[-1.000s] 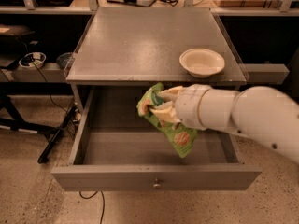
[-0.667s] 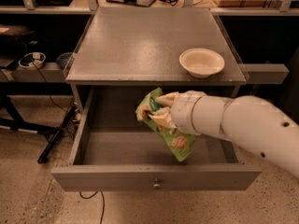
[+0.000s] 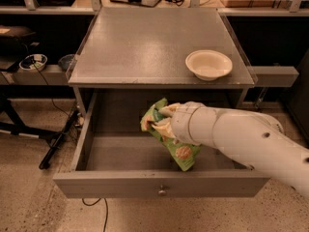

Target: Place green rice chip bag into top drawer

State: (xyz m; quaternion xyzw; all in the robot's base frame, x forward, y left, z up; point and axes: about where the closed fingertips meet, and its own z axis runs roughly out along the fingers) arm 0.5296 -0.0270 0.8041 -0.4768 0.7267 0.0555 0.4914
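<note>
My gripper will release the green rice chip bag on the drawer's bottom (image 3: 178,152), slightly behind the round metal knob.
The green rice chip bag (image 3: 179,152) hangs crumpled inside the open top drawer (image 3: 159,182), its lower end close to the drawer floor right of centre. My gripper (image 3: 161,120) reaches in from the right on a thick white arm (image 3: 241,137) and is shut on the bag's upper end. The drawer is pulled fully out below the grey cabinet top, and its front panel has a small round metal knob (image 3: 161,192).
A white round bowl (image 3: 208,64) stands on the cabinet top (image 3: 145,47) near its right edge. Black stand legs and cables (image 3: 53,144) lie on the floor to the left. Shelves with small items run behind and to the left.
My arm has moved a little lower and to the left inside the drawer, carrying the bag with it. The bag's lower end sits nearer the drawer floor.
</note>
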